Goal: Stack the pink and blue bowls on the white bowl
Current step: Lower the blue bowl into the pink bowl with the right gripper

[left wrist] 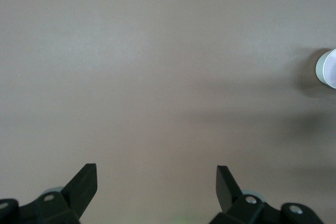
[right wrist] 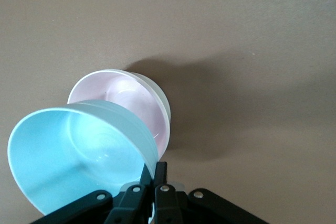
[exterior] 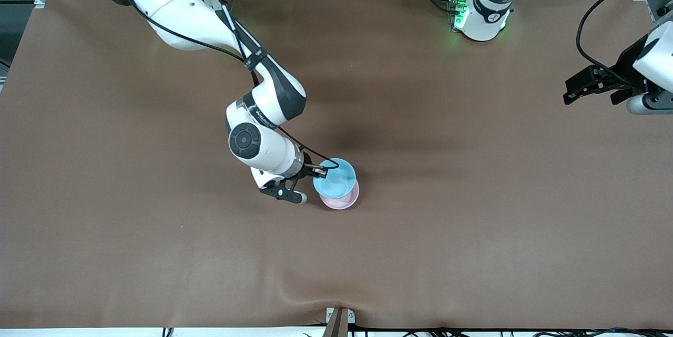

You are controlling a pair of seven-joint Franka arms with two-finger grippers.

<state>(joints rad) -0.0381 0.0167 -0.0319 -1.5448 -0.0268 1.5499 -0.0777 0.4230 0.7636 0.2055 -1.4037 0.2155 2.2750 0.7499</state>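
The robot's right gripper will release the light blue bowl, now tilted just above the pink bowl, inside the pink bowl [exterior: 339, 191] [right wrist: 124, 107] that is nested in the white bowl.
My right gripper [exterior: 318, 171] is shut on the rim of the light blue bowl [exterior: 335, 178] and holds it tilted just above the pink bowl [exterior: 343, 200]. In the right wrist view the gripper [right wrist: 154, 169] pinches the blue bowl [right wrist: 68, 156] at its rim. The pink bowl [right wrist: 126, 95] sits nested in the white bowl [right wrist: 164, 104], of which only an outer edge shows. The stack stands near the middle of the table. My left gripper [exterior: 569, 91] waits open and empty over the left arm's end of the table; its fingers [left wrist: 84, 182] stand wide apart.
The brown table cover [exterior: 473, 221] spreads bare around the stack. The left arm's base [exterior: 481, 16] stands at the table's edge farthest from the front camera. A metal bracket [exterior: 339, 321] sits at the nearest edge. A pale round thing [left wrist: 328, 68] shows at the left wrist view's edge.
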